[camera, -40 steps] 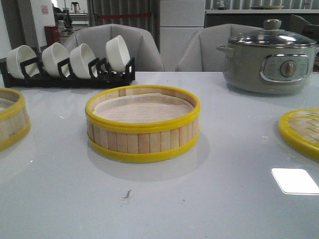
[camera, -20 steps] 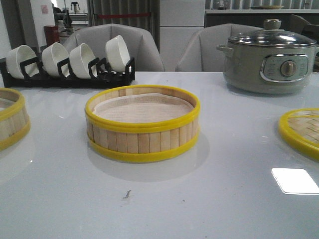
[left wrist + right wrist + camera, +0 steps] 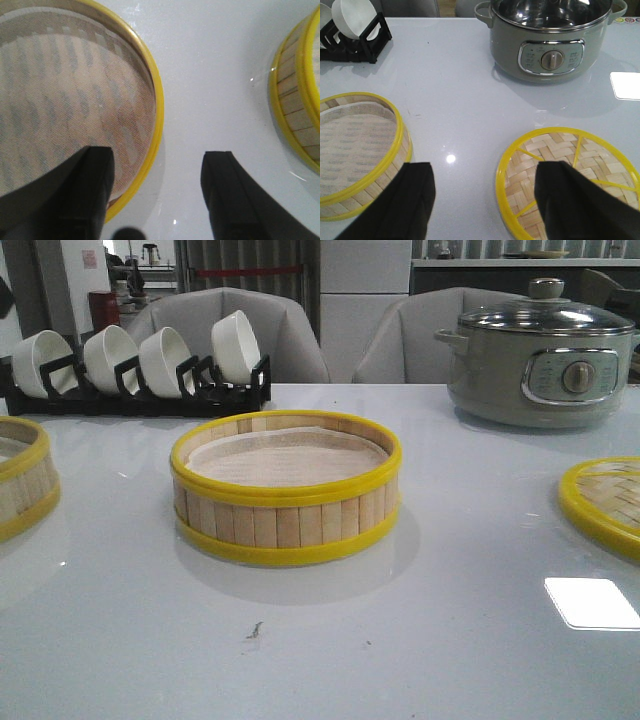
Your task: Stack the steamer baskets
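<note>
The second steamer basket has a yellow rim (image 3: 39, 445) (image 3: 158, 120) at the side facing the middle basket. My left gripper goes there next and closes on that rim.
One steamer basket (image 3: 285, 485) stands in the middle of the table, with pale slat walls, yellow rims and a white liner. The second steamer basket (image 3: 20, 480) is cut off at the left edge. In the left wrist view my left gripper (image 3: 159, 152) is open above the rim of the second basket (image 3: 65, 95): one finger (image 3: 95, 175) is over its liner, the other over bare table. The middle basket shows at that view's edge (image 3: 295, 100). My right gripper (image 3: 485, 167) is open and empty, over the table between the middle basket (image 3: 355, 145) and the lid. Only a tip of my left gripper shows in the front view.
A flat woven bamboo lid (image 3: 605, 502) with a yellow rim lies at the right, also in the right wrist view (image 3: 570, 170). A grey electric pot (image 3: 540, 355) stands at the back right. A black rack of white bowls (image 3: 135, 365) stands at the back left.
</note>
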